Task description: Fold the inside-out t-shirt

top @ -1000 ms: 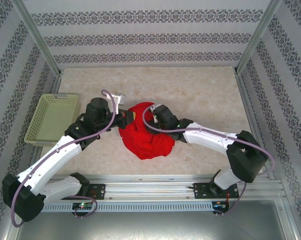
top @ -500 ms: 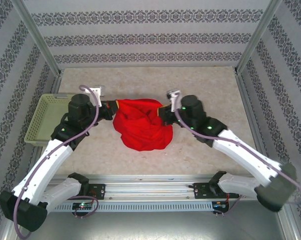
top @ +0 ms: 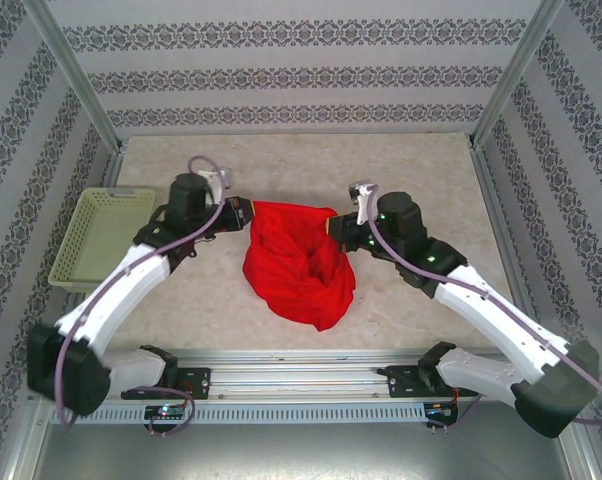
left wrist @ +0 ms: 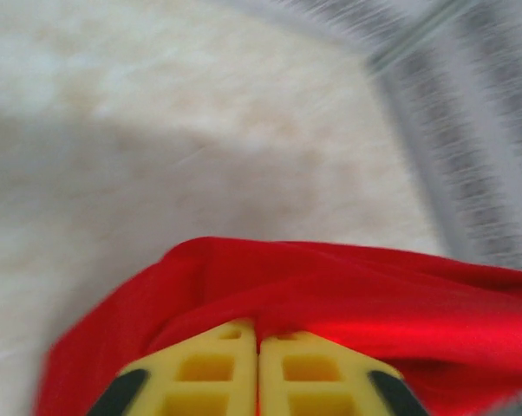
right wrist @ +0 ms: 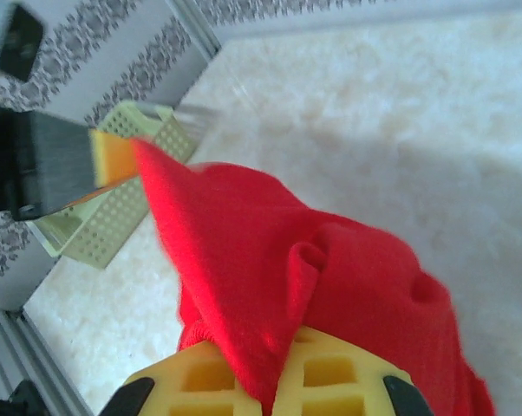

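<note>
The t-shirt's upper edge is tight between my grippers while its body sags in folds. Next, my right gripper opens and takes the t-shirt's side lower down [top: 346, 284].
The inside-out t-shirt [top: 299, 262] is a bright red bundle, its upper edge stretched between my two grippers above the middle of the table and the rest sagging in folds toward the near edge. My left gripper [top: 246, 212] holds the left end. In the left wrist view its yellow fingers [left wrist: 211, 371] are pressed together with a sliver of red cloth [left wrist: 348, 286] between them. My right gripper [top: 331, 226] is shut on the right end. In the right wrist view a fold of the t-shirt [right wrist: 270, 251] runs down between the yellow fingers [right wrist: 348, 381].
A pale green perforated basket [top: 101, 235] stands at the table's left edge, close behind my left arm, and it appears again [right wrist: 114, 227] past the cloth in the right wrist view. Patterned walls and metal posts enclose the marbled table [top: 311, 160].
The grippers were close together over the bunched t-shirt a second ago. They have pulled apart, and the shirt now hangs stretched between them, sagging further toward the near edge.
</note>
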`<action>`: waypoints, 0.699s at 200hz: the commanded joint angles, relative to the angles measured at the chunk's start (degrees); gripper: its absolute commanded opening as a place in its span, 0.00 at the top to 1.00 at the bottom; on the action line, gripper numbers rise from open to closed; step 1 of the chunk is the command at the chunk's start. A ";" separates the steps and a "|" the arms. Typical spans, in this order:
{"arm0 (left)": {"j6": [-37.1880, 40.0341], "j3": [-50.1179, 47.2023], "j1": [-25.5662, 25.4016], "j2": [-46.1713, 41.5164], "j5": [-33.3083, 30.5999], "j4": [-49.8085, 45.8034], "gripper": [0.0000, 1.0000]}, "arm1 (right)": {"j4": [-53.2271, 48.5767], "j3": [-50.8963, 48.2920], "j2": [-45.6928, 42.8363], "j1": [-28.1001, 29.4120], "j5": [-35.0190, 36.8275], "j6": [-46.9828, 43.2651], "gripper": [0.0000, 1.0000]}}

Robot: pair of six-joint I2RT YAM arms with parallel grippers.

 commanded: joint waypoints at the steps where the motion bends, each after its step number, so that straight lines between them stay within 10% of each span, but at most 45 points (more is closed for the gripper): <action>1: 3.02 3.03 0.21 5.19 -7.44 -15.23 0.63 | 5.20 -0.22 0.21 0.52 -3.65 3.35 1.00; 63: 11.43 -14.85 -19.03 -15.56 -1.29 13.92 0.39 | 5.98 5.52 2.51 7.79 -0.18 2.57 1.00; 140: 7.28 -16.16 -20.52 -5.97 2.24 28.61 0.28 | 10.60 6.00 4.06 11.89 -0.48 1.93 1.00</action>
